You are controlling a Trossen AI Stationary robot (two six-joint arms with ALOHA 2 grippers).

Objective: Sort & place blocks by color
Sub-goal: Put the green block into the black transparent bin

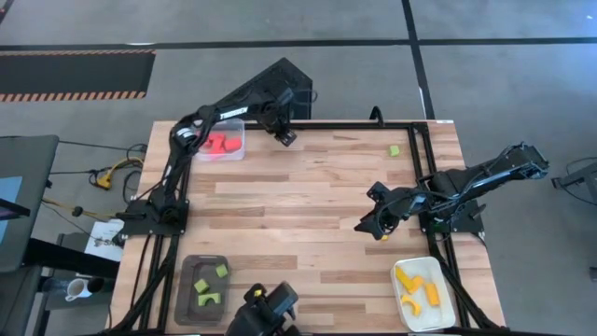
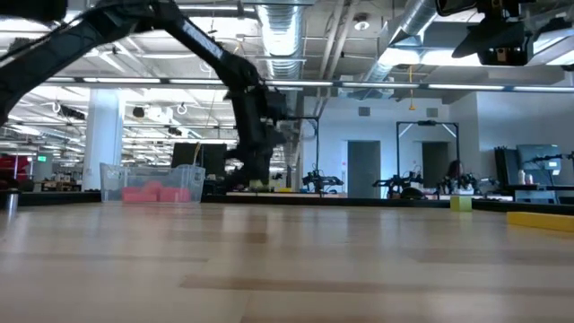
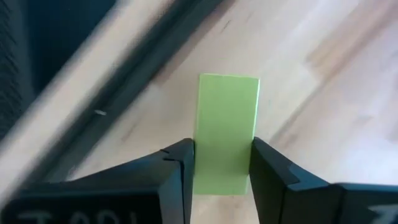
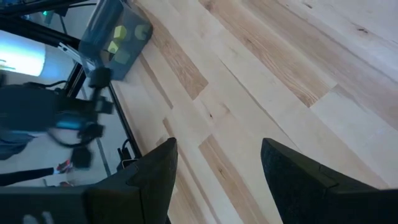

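The green bar, now at the table's far edge, will be let go by my left gripper in the dark grey tray [image 1: 198,276], just behind the cube nearest the arch.
My left gripper [image 1: 286,137] is at the table's far edge, beside the clear tray [image 1: 220,142] that holds red blocks [image 1: 222,145]. It is shut on a light green bar block [image 3: 227,124]. My right gripper [image 1: 373,224] hangs open over the table's right middle with nothing between its fingers [image 4: 214,168]. A small green cube [image 1: 395,149] sits on the table at the far right. A yellow block [image 1: 382,236] lies on the table just below my right gripper. Green blocks lie in the dark grey tray [image 1: 203,287], and yellow-orange blocks lie in the white tray [image 1: 422,291]. My left gripper pinches the green bar's two long sides [image 3: 202,155] between its two fingers, near one end of the bar. The fingers come steeply from above and lie across the bar. The bar lies flat between them, held clear of the table.
A black frame rail [image 3: 118,81] runs along the table's far edge close to my left gripper. The dark grey tray stands at the near left and the white tray at the near right. Bare wood [image 1: 298,205] spreads across the table's middle.
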